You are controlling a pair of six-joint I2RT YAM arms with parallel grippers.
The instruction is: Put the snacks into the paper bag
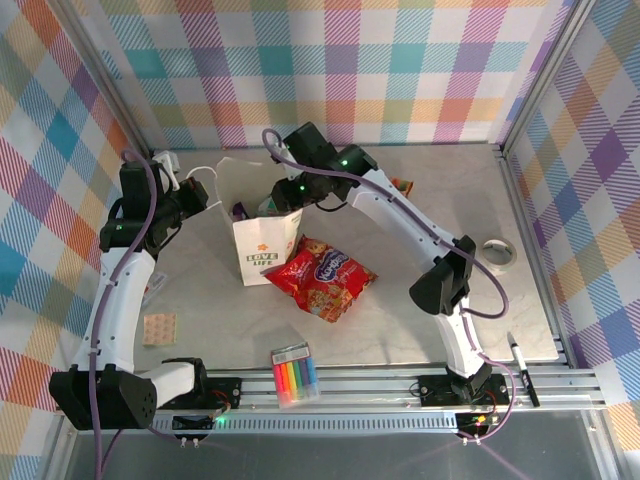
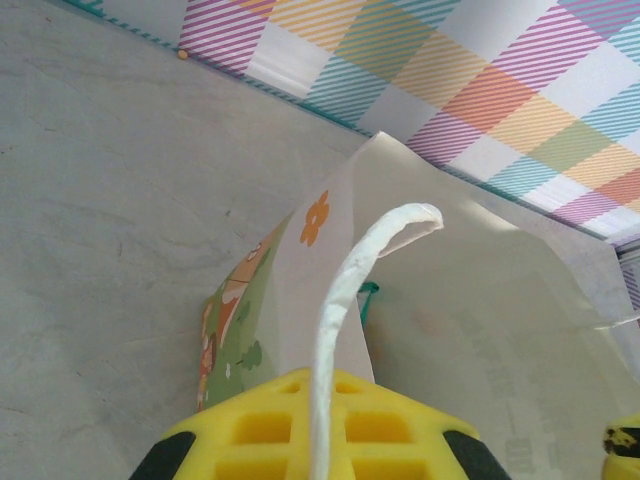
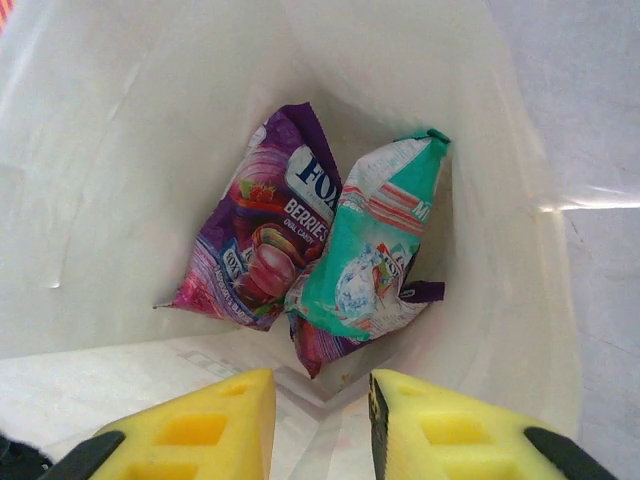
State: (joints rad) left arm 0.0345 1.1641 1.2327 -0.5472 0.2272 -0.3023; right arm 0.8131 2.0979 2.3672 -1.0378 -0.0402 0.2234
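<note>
My left gripper should open and grab the bag's rim (image 1: 226,195) before the orange packet comes, because it is holding the paper bag only by its twisted white handle.
The white paper bag (image 1: 266,247) stands upright at the table's middle left, its mouth open. My left gripper (image 1: 196,193) is shut on the bag's twisted white handle (image 2: 340,290), which is clamped between its yellow pads (image 2: 250,430). My right gripper (image 3: 322,410) hangs open in the bag's mouth (image 1: 283,200) with nothing between its fingers. Below it, inside the bag, lie a purple packet (image 3: 265,240), a teal-and-white packet (image 3: 378,250) and part of another purple packet (image 3: 322,350). A large red packet (image 1: 322,275) lies on the table just right of the bag. An orange packet (image 1: 402,186) peeks out behind the right arm.
A clear pack of coloured markers (image 1: 295,377) lies at the near edge. A roll of tape (image 1: 497,252) and a black pen (image 1: 521,362) are on the right. A small tan pad (image 1: 158,327) lies by the left arm. Checked walls enclose the table.
</note>
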